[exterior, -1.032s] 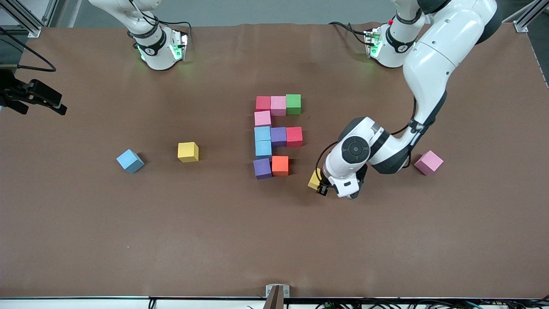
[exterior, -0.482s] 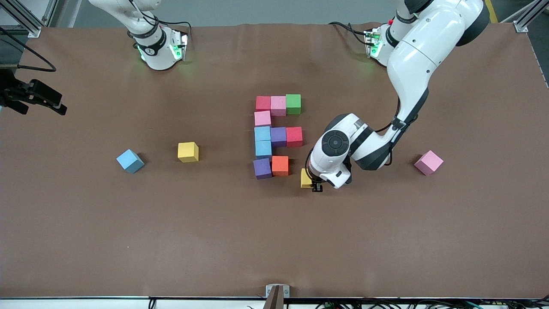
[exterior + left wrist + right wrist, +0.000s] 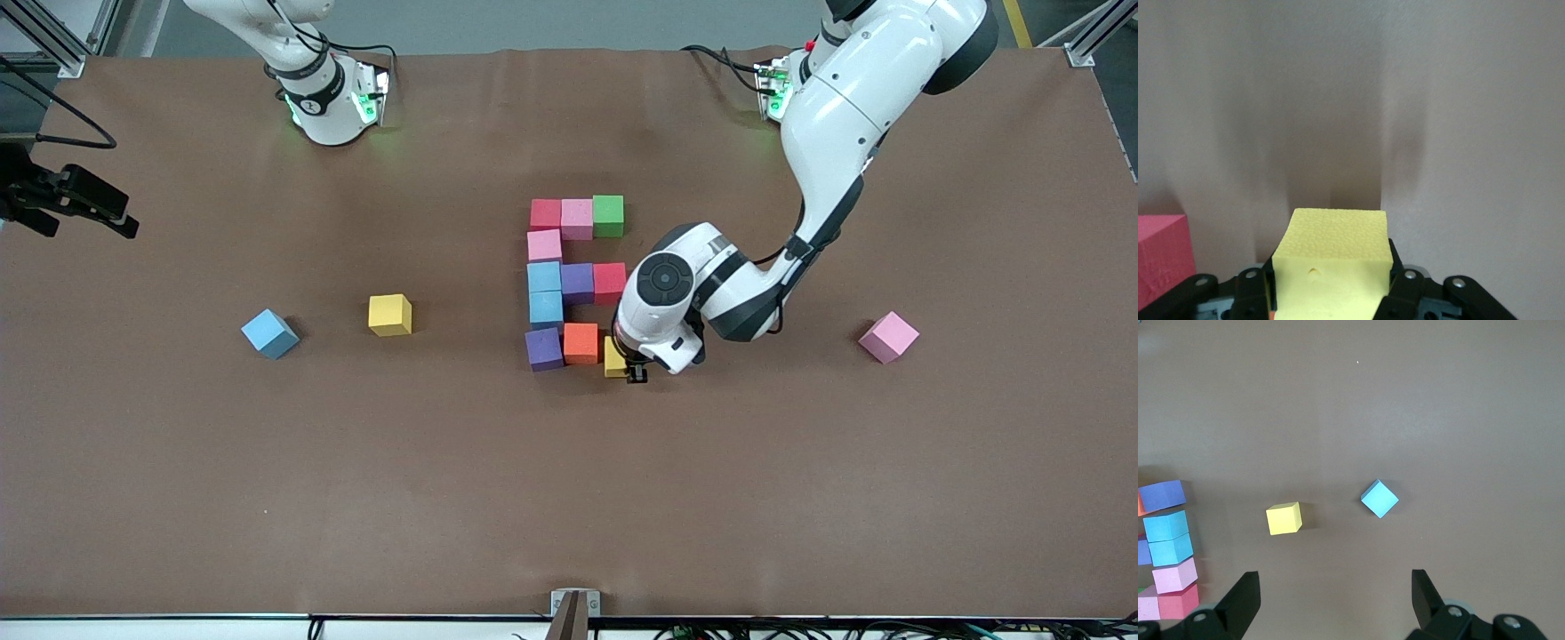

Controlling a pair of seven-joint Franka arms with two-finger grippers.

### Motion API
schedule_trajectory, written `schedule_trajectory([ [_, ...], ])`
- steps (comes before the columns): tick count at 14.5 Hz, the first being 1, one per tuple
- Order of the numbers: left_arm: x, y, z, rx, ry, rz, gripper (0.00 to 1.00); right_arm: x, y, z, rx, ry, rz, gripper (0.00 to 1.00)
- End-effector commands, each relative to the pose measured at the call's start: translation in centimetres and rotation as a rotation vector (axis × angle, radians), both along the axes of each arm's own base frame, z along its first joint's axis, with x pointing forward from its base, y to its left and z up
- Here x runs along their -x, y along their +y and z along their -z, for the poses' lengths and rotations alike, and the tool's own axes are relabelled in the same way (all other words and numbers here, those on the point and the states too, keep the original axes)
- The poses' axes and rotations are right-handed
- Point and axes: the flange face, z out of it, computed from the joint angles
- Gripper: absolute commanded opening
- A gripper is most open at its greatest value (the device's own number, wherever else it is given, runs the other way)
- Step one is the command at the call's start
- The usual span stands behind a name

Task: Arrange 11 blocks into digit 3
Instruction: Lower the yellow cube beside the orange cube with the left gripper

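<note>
Next, the left gripper releases the yellow block on the table snug [image 3: 614,345] against the free side of the orange block.
My left gripper [image 3: 633,366] is shut on a yellow block [image 3: 613,357], low over the table right beside the orange block [image 3: 581,342]. In the left wrist view the yellow block [image 3: 1331,257] fills the space between the fingers. The figure holds a red [image 3: 545,213], pink [image 3: 576,218], green [image 3: 608,215] bar, a pink block [image 3: 544,244], a light blue [image 3: 543,276], purple [image 3: 577,283], red [image 3: 610,283] bar, a light blue block [image 3: 546,308], then purple [image 3: 543,348] and orange. My right gripper [image 3: 1335,607] is open and empty, high over the table.
Loose blocks lie on the brown table: a light blue one [image 3: 269,333] and a yellow one [image 3: 389,314] toward the right arm's end, and a pink one [image 3: 888,337] toward the left arm's end. The right wrist view shows the yellow [image 3: 1283,518] and light blue [image 3: 1379,499] ones.
My left gripper has carried the yellow block toward the figure, from a short way to the right of the orange block to right beside it. The right arm has not moved.
</note>
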Motion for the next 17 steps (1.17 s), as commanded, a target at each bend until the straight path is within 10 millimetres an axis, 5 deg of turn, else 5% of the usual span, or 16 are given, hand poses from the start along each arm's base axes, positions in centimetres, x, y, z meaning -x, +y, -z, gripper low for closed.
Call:
schedule_trajectory([
  [1, 0.1, -0.1, 0.3, -0.002, 0.005, -0.010, 0.13, 0.6, 0.1, -0.2, 0.003, -0.007, -0.004, 1.00],
  [14, 1.8, -1.2, 1.1, -0.015, 0.031, -0.040, 0.16, 0.6, 0.1, -0.2, 0.003, -0.007, -0.004, 1.00],
  [17, 2.1, -1.5, 1.2, -0.018, 0.033, -0.031, 0.39, 0.6, 0.2, -0.2, 0.003, -0.009, -0.006, 1.00],
])
